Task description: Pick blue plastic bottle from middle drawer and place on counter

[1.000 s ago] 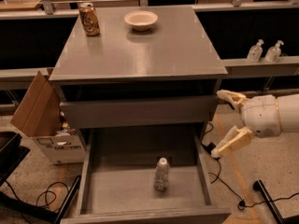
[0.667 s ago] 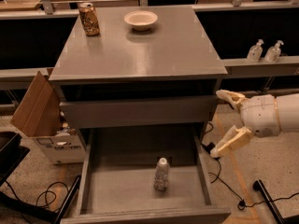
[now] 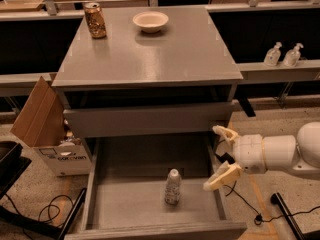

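The robot's gripper will next go to the plastic bottle in the middle drawer and close around the bottle's middle [image 3: 173, 189], under its white cap.
The plastic bottle [image 3: 173, 186], small and clear with a white cap, stands upright on the bare bottom of the open middle drawer [image 3: 125, 204], right of centre. My gripper [image 3: 220, 156] is open and empty at the drawer's right wall, its fingers [image 3: 222, 176] spread wide, to the right of the bottle and apart from it. The white arm comes in from the right edge. The grey counter [image 3: 160, 54] is the cabinet's top, above the drawer.
A gold-brown can [image 3: 94, 20] and a white bowl [image 3: 150, 21] stand at the back of the counter. Two pump-top bottles [image 3: 283, 54] stand on a ledge at the right. An open cardboard box [image 3: 47, 129] sits left of the cabinet. Cables lie on the floor.
My gripper has moved slightly left and down toward the drawer's right wall. The bottle has not moved.
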Controlling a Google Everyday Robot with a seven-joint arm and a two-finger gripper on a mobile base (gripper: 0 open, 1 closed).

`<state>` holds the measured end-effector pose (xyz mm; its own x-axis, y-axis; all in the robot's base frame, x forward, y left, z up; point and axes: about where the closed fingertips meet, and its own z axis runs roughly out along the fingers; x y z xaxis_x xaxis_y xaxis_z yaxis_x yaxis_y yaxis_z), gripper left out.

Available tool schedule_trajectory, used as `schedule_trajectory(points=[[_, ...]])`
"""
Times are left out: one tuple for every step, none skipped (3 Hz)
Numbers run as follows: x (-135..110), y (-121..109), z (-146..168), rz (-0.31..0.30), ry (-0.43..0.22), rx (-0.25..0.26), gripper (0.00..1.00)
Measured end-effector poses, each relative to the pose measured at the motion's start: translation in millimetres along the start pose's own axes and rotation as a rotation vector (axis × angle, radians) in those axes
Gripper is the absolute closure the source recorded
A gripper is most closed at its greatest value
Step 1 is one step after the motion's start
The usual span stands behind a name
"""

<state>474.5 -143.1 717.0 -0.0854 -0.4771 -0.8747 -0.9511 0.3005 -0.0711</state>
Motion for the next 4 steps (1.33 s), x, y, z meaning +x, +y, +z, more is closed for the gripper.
schedule_trajectory(points=[[25,3,27,-0.021,-0.003,-0.01,0.0],[50,3,57,-0.032,0.02,-0.032,0.0],[74,3,89,-0.041,0.019,-0.047,0.0],[98,6,117,-0.043,0.015,-0.057,0.0]])
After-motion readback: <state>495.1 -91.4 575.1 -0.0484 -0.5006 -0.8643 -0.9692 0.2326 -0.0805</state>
